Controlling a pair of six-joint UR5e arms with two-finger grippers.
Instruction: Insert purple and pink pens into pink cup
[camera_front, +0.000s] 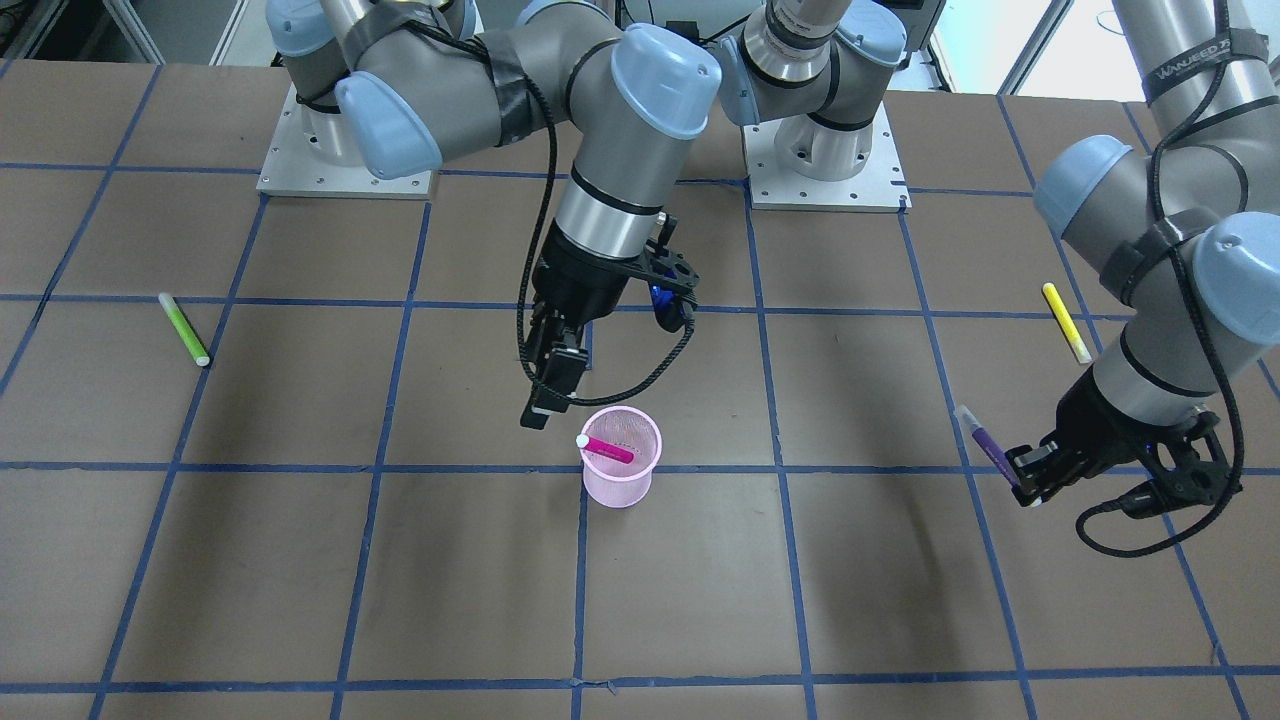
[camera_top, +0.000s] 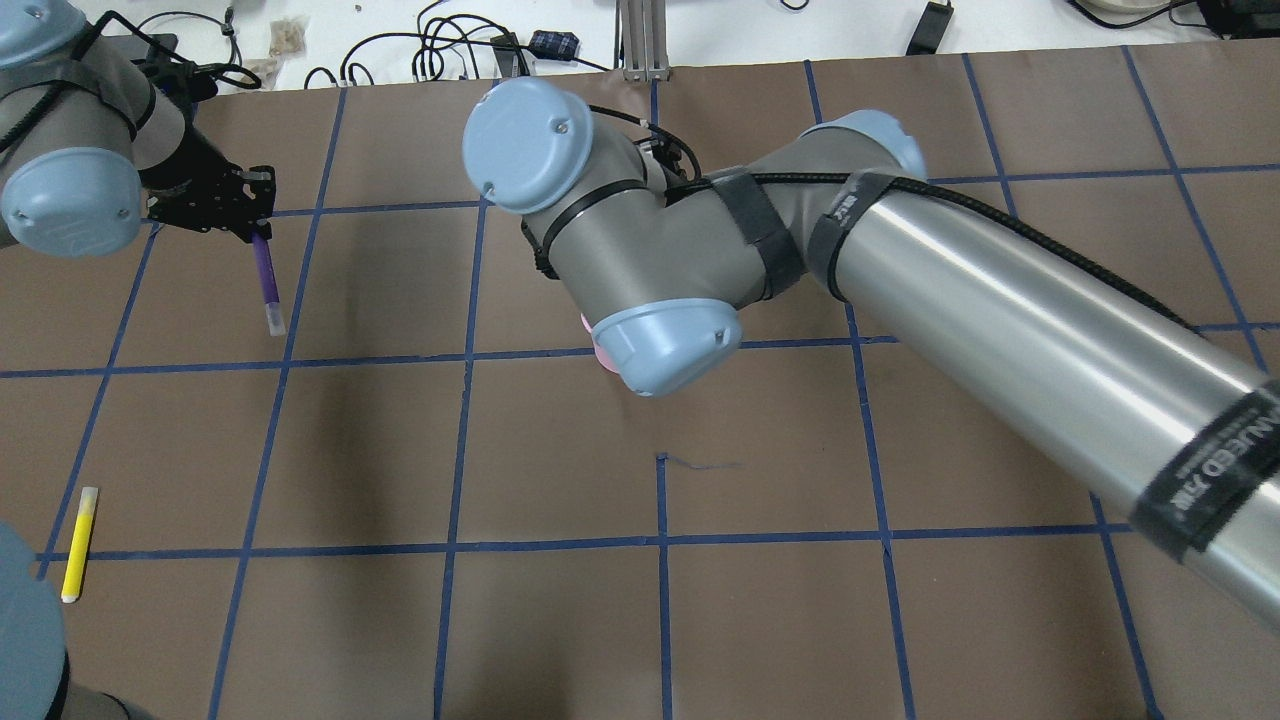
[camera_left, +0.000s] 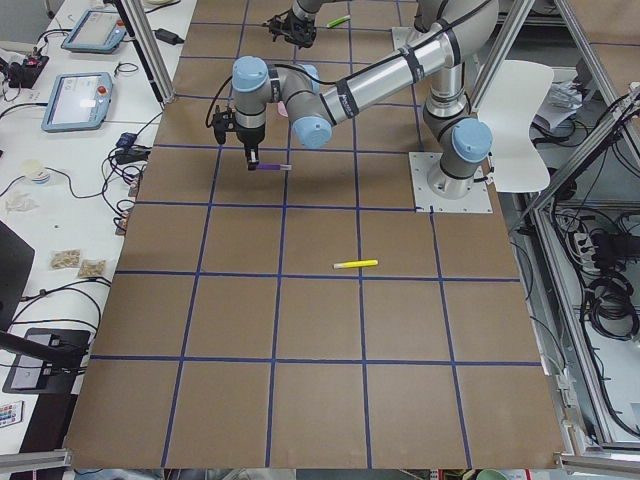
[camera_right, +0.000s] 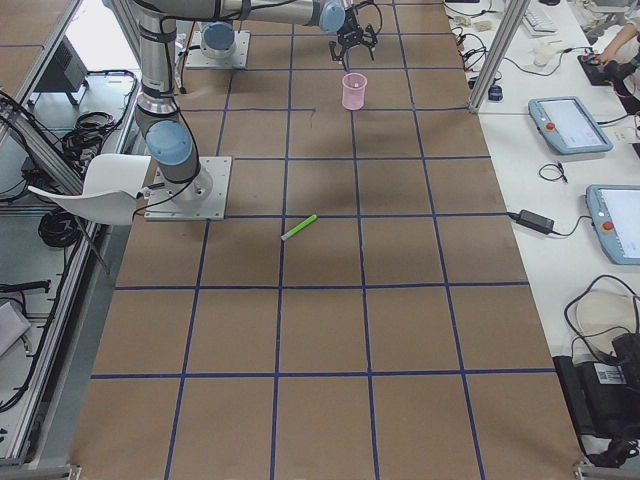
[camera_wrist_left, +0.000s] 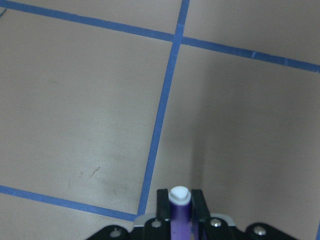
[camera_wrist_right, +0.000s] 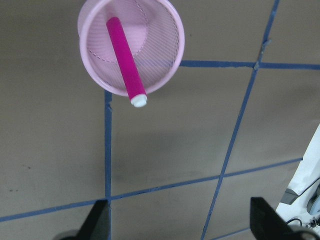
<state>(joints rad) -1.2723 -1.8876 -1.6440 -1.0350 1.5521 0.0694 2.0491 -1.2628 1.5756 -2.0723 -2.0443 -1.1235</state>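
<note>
My left gripper is going to release the purple pen inside the pink mesh cup (camera_front: 635, 442), next to the pink pen.
The pink mesh cup (camera_front: 620, 478) stands upright near the table's middle. The pink pen (camera_front: 606, 449) leans inside it, white cap over the rim; both also show in the right wrist view, cup (camera_wrist_right: 165, 62) and pen (camera_wrist_right: 125, 60). My right gripper (camera_front: 545, 400) hovers just beside and above the cup, open and empty. My left gripper (camera_front: 1025, 482) is shut on one end of the purple pen (camera_front: 985, 445), low over the table far from the cup. The pen (camera_top: 266, 280) also shows in the overhead view and between the fingers in the left wrist view (camera_wrist_left: 179, 212).
A green pen (camera_front: 184, 329) lies on the table on my right side. A yellow pen (camera_front: 1066, 322) lies on my left side, behind the left gripper. In the overhead view my right arm's elbow (camera_top: 660, 345) hides nearly all of the cup.
</note>
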